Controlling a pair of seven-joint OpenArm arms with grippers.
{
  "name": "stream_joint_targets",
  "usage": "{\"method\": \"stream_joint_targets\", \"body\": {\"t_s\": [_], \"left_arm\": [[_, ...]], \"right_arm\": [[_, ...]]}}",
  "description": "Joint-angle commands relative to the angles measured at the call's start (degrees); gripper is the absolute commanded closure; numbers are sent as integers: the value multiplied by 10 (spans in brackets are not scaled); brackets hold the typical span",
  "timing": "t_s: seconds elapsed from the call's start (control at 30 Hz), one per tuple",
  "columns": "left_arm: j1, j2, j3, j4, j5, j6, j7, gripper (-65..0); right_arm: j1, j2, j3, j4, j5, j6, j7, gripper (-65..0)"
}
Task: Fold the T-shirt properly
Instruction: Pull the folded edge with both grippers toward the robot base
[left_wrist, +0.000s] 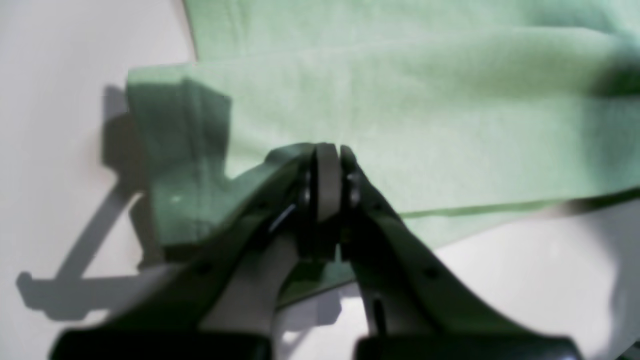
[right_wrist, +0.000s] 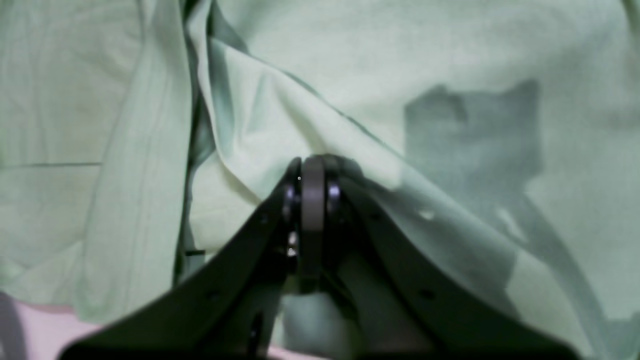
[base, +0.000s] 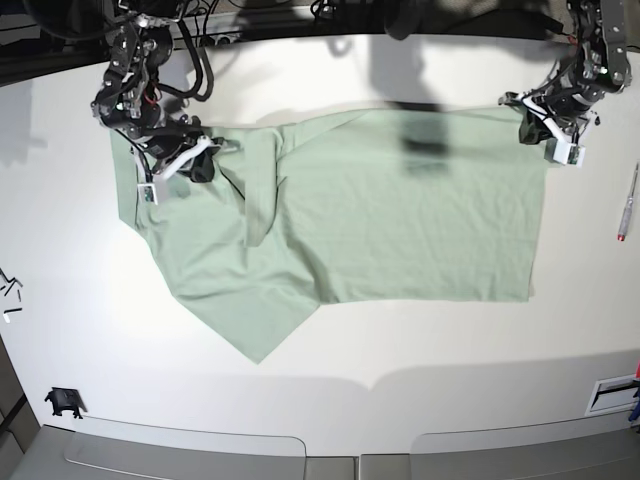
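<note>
My right gripper is holding the T-shirt's pinched part. It will let that part go a few centimetres above the white table (base: 186, 101), just past where the T-shirt's upper edge is now, toward my base.
The pale mint-green T-shirt (base: 400, 220) lies spread across the white table (base: 400, 340), with one part folded over on the left side. At the shirt's upper right corner sits my left gripper (base: 535, 125). In the left wrist view it (left_wrist: 328, 150) is shut, fingertips pressed together on the T-shirt (left_wrist: 425, 115) near the hem edge. My right gripper (base: 197, 165) is on the shirt's upper left part. The right wrist view shows it (right_wrist: 312, 162) shut on a pinch of the T-shirt (right_wrist: 375, 65), with creases running out from the tips.
A pen (base: 627, 200) lies near the table's right edge. Small dark bits (base: 10, 290) and a black clip (base: 63, 402) sit at the left. A white slotted part (base: 612, 395) is at the lower right. Cables and arm bases line the far edge.
</note>
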Motion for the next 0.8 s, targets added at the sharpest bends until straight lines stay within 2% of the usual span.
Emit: {"method": "stream_joint_targets", "body": {"t_s": [0.0,0.17,0.3,0.77], "left_arm": [[21,-9,-3,-4,24,8,43,0],[70,-10,-4,-4,13,8,50,0],[105,-10,-4,-4,-4,8,50,0],[188,-9,-4,2,-21,8,54,0]], "right_arm": [[-21,11,0,-3,-29,-8,-44,0],[-73,36,0,-2,4,-7,-59,0],[-115,44,0,10,21,-7,-68,0],[-220,44,0,97,23,-7,-84,0]]}}
